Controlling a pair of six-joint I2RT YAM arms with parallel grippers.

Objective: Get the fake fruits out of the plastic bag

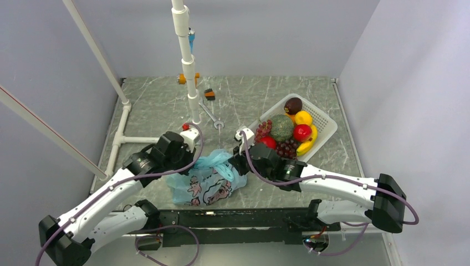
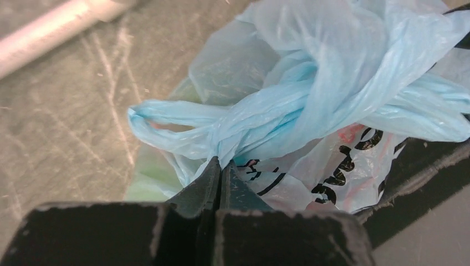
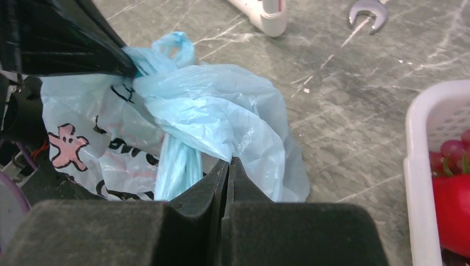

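The twisted band closes the bag as my right gripper pinches the film beside the knot, so it should take that band [image 3: 191, 111] and pull the knot loose.
The light-blue plastic bag [image 1: 206, 180] with a dark cartoon print lies at the table's near middle, its tie handles knotted on top. My left gripper [image 1: 191, 160] is shut on the bag's left handle [image 2: 183, 133]. My right gripper [image 1: 235, 160] is shut on the film of the bag [image 3: 238, 133] at its right side. The two grippers face each other across the knot [image 2: 310, 105]. The fake fruits are hidden inside the bag; only a faint green shade shows through the film.
A white slotted basket [image 1: 327, 124] at the back right holds a netted melon, red apples, a lemon, a banana and purple grapes. A white pipe frame [image 1: 188, 72] stands at the back left. A wrench [image 1: 213, 119] lies behind the bag.
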